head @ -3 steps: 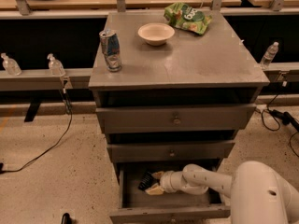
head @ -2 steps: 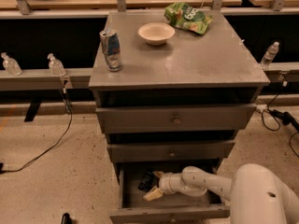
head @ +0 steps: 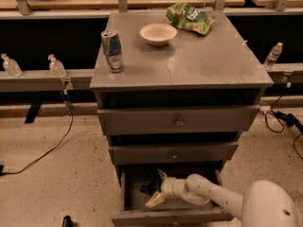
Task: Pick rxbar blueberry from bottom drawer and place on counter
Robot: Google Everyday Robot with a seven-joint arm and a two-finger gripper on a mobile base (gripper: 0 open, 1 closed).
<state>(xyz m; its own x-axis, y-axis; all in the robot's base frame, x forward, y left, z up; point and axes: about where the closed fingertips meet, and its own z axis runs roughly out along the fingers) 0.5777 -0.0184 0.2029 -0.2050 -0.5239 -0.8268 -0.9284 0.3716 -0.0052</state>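
The rxbar blueberry (head: 148,184) near the back of the open bottom drawer is next, so my gripper will reach further in and close on it.
The bottom drawer (head: 175,217) is pulled open. The rxbar blueberry (head: 148,183), a small dark bar, lies inside it at the back left. My gripper (head: 156,188) reaches into the drawer from the right. It is open, with one pale finger (head: 161,174) above the bar and the other (head: 154,201) below it. The bar lies just left of the fingertips and is partly hidden in shadow. I cannot tell whether the fingers touch it. The grey counter (head: 203,60) is the cabinet's top.
On the counter stand a can (head: 112,50) at front left, a white bowl (head: 158,33) and a green chip bag (head: 189,18) at the back. The two upper drawers (head: 177,121) are slightly ajar. Small bottles (head: 57,66) sit on side ledges. Cables (head: 47,150) lie on the floor.
My gripper's fingers have spread wider apart inside the bottom drawer. The arm has moved lower and to the right. The bar stays where it was.
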